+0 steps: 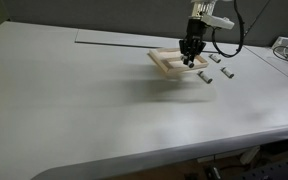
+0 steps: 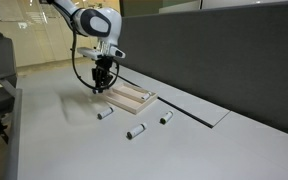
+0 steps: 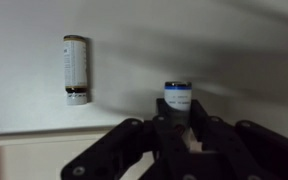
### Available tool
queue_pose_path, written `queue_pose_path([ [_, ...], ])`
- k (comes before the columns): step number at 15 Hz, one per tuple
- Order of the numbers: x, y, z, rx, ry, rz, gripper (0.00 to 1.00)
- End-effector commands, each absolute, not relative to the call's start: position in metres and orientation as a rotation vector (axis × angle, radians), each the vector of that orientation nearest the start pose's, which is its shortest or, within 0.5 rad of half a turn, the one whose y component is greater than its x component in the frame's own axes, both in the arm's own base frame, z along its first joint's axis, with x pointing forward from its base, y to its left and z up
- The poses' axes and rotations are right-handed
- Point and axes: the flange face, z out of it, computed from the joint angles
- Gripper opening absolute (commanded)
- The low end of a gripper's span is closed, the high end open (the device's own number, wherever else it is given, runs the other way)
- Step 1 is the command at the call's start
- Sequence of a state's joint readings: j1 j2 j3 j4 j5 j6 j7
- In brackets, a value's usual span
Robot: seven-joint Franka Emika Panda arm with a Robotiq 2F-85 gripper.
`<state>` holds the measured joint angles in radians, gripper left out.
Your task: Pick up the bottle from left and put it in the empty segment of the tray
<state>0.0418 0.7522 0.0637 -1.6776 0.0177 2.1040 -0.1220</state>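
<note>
My gripper is going to let go of the small white bottle midway (image 1: 183,64) along the tray's empty segment that faces the loose bottles.
My gripper (image 3: 180,128) is shut on a small white bottle with a dark blue base (image 3: 178,98), which sticks out ahead of the fingers. In both exterior views the gripper (image 1: 190,57) (image 2: 101,83) hangs close to the light-wood tray (image 1: 170,64) (image 2: 132,99). A strip of the tray's rim (image 3: 24,148) shows at the lower left of the wrist view. Whether the bottle touches the tray cannot be told.
A look-alike bottle (image 3: 76,69) lies on the table beside the tray. Three loose bottles lie near the tray (image 2: 105,114) (image 2: 136,131) (image 2: 166,118), one of them also seen in the wrist view. A dark partition (image 2: 224,50) runs behind the table.
</note>
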Motion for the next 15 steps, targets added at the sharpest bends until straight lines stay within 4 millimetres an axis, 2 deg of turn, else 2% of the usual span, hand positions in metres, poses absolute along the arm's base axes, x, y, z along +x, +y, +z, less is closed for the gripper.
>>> queue_pose_path([
  [1, 0.645, 0.054, 0.144, -3.032, -0.305, 0.513, 0.07],
  [15, 0.675, 0.037, 0.141, -3.091, -0.279, 0.419, 0.07],
])
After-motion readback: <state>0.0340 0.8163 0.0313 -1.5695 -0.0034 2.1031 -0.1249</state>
